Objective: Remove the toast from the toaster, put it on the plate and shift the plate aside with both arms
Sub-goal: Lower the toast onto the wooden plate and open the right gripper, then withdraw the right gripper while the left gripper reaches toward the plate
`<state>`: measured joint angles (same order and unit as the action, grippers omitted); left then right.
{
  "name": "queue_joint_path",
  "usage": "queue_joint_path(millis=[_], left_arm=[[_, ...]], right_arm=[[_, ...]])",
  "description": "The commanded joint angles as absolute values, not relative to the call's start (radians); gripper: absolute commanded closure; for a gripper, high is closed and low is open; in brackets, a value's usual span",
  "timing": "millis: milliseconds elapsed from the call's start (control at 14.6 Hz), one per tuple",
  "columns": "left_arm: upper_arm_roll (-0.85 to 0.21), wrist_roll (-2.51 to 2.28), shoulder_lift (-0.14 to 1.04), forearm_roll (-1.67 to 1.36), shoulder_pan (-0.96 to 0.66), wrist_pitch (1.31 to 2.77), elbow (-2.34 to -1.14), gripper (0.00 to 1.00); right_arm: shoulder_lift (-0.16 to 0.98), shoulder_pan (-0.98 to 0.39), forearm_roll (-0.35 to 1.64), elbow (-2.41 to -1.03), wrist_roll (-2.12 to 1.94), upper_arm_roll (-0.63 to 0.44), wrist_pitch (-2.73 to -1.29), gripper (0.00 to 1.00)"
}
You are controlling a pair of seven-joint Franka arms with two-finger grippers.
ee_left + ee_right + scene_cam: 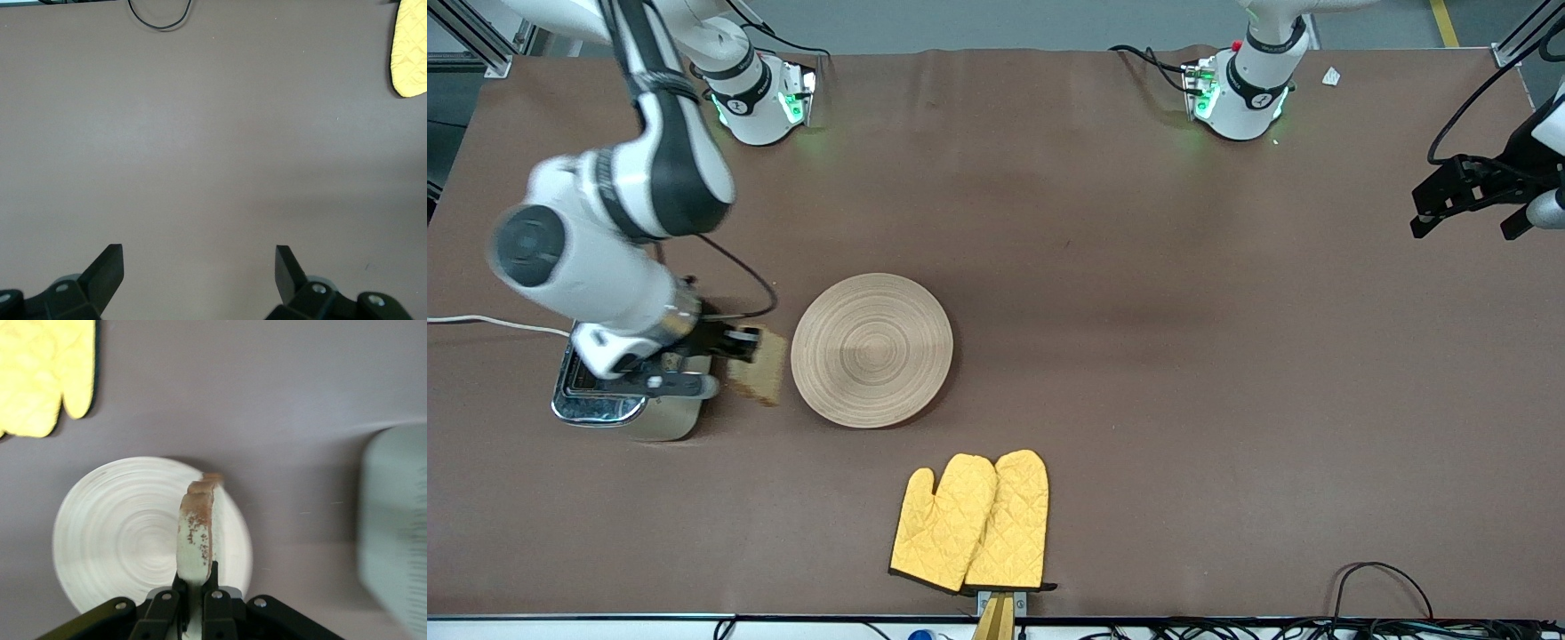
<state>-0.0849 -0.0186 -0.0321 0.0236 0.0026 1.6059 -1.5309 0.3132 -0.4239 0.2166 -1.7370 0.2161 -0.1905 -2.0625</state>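
Observation:
My right gripper has a place for the toast on the round wooden plate, just on the toaster side of its middle (859, 346) (166, 539). I should put the toast down there.
My right gripper (738, 345) is shut on the toast (759, 366), a light brown speckled slice held on edge in the air between the toaster (627, 396) and the plate (871, 349). In the right wrist view the toast (197, 537) stands between the shut fingers, with the pale ringed plate (120, 533) below it. The round wooden plate lies bare on the brown table. My left gripper (1467, 203) waits open and empty over the left arm's end of the table; in the left wrist view the left gripper (199, 265) is over bare table.
A silver toaster stands at the right arm's end of the table, partly under the right arm. A pair of yellow oven mitts (971, 522) lies nearer the front camera than the plate, by the table's edge; one tip shows in the left wrist view (410, 50). Cables run along that edge.

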Motion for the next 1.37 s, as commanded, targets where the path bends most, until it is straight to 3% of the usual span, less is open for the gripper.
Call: queue_joint_path(millis=[0,412,618,687,756,824,893,1099,1305], left_arm=[[-0.084,-0.015,-0.028,0.029,0.003,1.588,-1.516,0.0],[-0.084,-0.015,-0.026,0.029,0.003,1.588,-1.517,0.0],[-0.084,-0.017,-0.026,0.029,0.003,1.588,-1.517,0.0],[-0.083,-0.015,-0.02,0.031,0.003,1.588,-1.517,0.0],[-0.084,-0.014,-0.015,0.031,0.002,1.588,-1.517,0.0],[-0.084,-0.015,-0.014,0.031,-0.005,1.588,-1.519,0.0],[-0.086,-0.017,-0.003,0.031,-0.014,1.588,-1.526,0.0],[-0.089,-0.018,0.043,-0.004,-0.057,1.543,-1.526,0.0],[-0.094,-0.052,0.124,-0.164,-0.06,1.545,-1.534,0.0]], right_arm=[[0.258,-0.5,0.41,-1.994,0.213,-0.196,-2.291,1.0],[0.276,-0.577,0.756,-2.1,-0.039,-0.19,-2.405,1.0],[0.296,-0.534,0.759,-2.115,-0.149,-0.196,-2.405,0.99],[0.302,-0.522,0.759,-2.115,-0.158,-0.196,-2.402,0.76],[0.319,-0.505,0.759,-2.112,-0.164,-0.196,-2.398,0.25],[0.331,-0.499,0.75,-2.115,-0.188,-0.198,-2.411,0.08],[0.333,-0.492,0.746,-2.118,-0.23,-0.202,-2.411,0.0],[0.322,-0.468,0.691,-2.154,-0.267,-0.222,-2.41,0.0],[0.27,-0.466,0.495,-2.154,-0.262,-0.316,-2.39,0.0]])
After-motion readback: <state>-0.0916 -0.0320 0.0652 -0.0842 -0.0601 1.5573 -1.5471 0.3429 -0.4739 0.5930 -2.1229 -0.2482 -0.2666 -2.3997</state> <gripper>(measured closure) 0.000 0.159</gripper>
